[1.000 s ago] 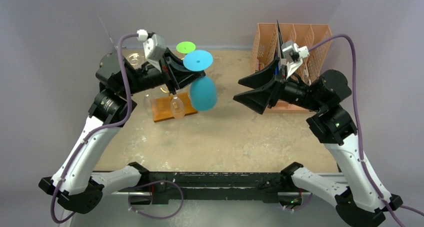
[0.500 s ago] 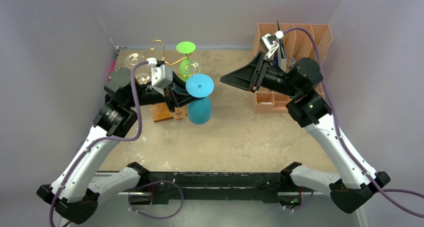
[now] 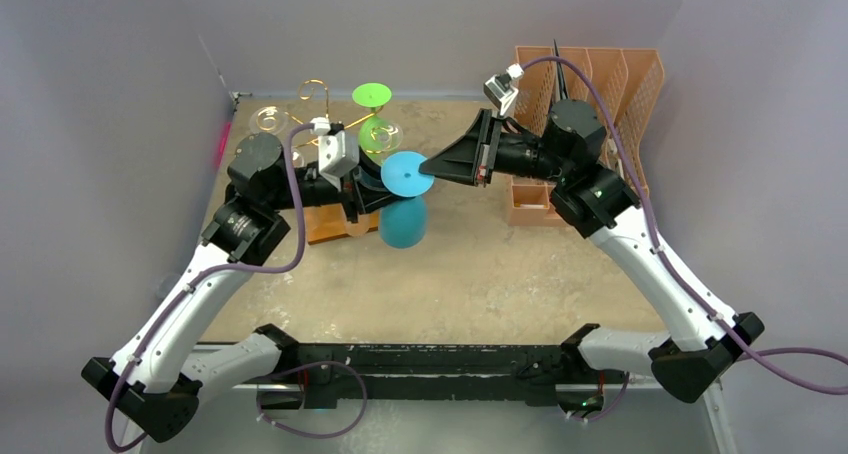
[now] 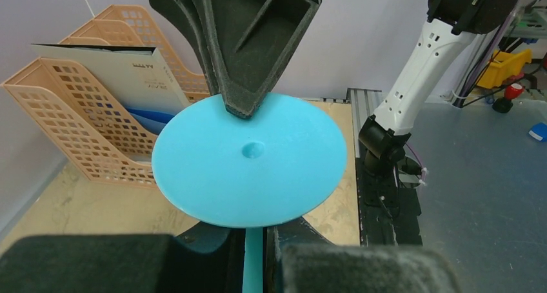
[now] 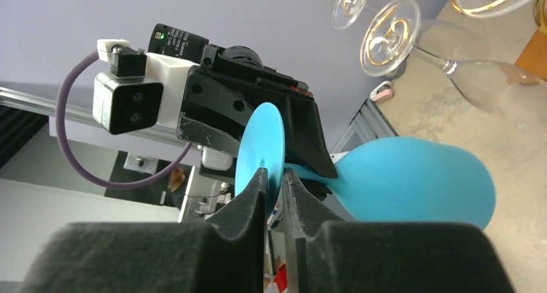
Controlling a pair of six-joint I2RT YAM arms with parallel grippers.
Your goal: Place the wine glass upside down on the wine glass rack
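Next, my left gripper takes the foot's rim [image 3: 386, 174] while my right gripper holds the foot, because it covers the wine glass's stem, where the rack must fit.
The blue wine glass [image 3: 404, 177] hangs upside down, its round foot [image 4: 251, 161] on top and its bowl [image 5: 413, 183] below. My left gripper [image 3: 372, 196] is shut on the stem [image 4: 253, 261] just under the foot. From the right, my right gripper [image 3: 430, 169] reaches in, and its two pads pinch the foot's rim [image 5: 274, 177]. The wine glass rack [image 3: 320, 92], gold wire on a brown wooden base [image 3: 322, 226], stands just behind and left of the glass, partly hidden by my left arm.
A green-footed glass [image 3: 372, 95] and clear glasses [image 5: 389, 38] hang on the rack. An orange file organiser [image 3: 592, 79] with papers stands at the back right, with a small orange tray [image 3: 530, 206] in front of it. A purple wall closes the back.
My right gripper swung left to the glass and closed on the foot's rim. The left arm, still holding the stem, turned the glass more upright and shifted it slightly.
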